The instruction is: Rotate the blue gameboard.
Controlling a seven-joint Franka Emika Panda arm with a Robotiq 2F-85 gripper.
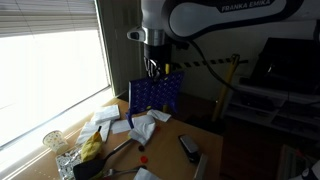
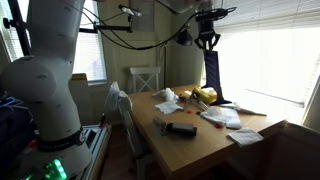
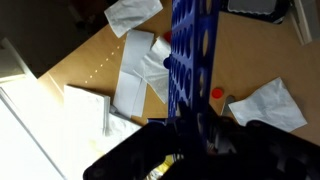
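Next, my gripper lets go of the blue gameboard upright on the table point(image 1: 163, 165) point(image 3: 238, 63) between the red token and the black box.
The blue gameboard point(image 1: 155, 95) hangs upright above the wooden table point(image 1: 165, 150), a grid with rows of round holes. In an exterior view it is a narrow blue strip point(image 3: 190, 50) seen edge-on point(image 2: 212, 75). In the wrist view it runs up from the jaws. My gripper point(image 1: 153, 68) hangs straight down over its top edge, and it also shows in an exterior view point(image 2: 207, 42). In the wrist view the dark fingers point(image 3: 190, 125) sit close on both sides of the board's top edge, shut on it.
White crumpled papers point(image 3: 135, 80) lie below the board, and a red token point(image 3: 216, 93) lies beside them. A black box point(image 1: 188, 146), a patterned cup point(image 1: 52, 140) and yellow items point(image 1: 90, 148) are on the table. A yellow-black post point(image 1: 229, 78) stands behind, and a white chair point(image 2: 145, 78) by the table.
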